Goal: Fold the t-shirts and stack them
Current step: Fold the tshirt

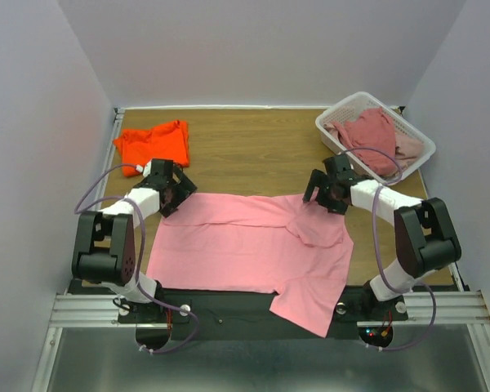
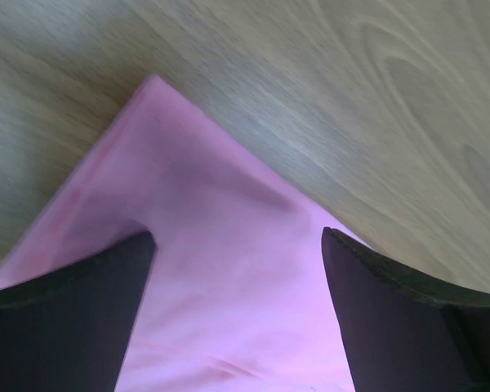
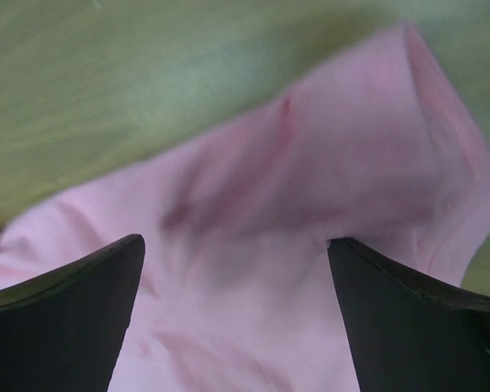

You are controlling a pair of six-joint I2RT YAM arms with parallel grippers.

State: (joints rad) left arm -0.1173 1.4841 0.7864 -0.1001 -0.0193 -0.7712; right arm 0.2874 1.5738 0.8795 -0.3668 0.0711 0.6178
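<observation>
Next, my right gripper should press on the light pink t-shirt near its far right corner with open fingers and slide it outward, because part (image 1: pixel 324 333) of it hangs over the table's near edge.
A light pink t-shirt (image 1: pixel 245 245) lies spread on the wooden table, one part hanging over the near edge. My left gripper (image 1: pixel 177 196) is open right over its far left corner (image 2: pixel 220 269), a finger on each side. My right gripper (image 1: pixel 320 196) is open over the rumpled far right part of the shirt (image 3: pixel 253 245). A folded orange t-shirt (image 1: pixel 153 143) lies at the far left. Dusty rose and pale pink shirts (image 1: pixel 374 137) lie in the basket.
A white slatted basket (image 1: pixel 331 122) stands at the far right corner. Bare wooden table (image 1: pixel 253 155) lies between the orange shirt and the basket. White walls close in the sides and back.
</observation>
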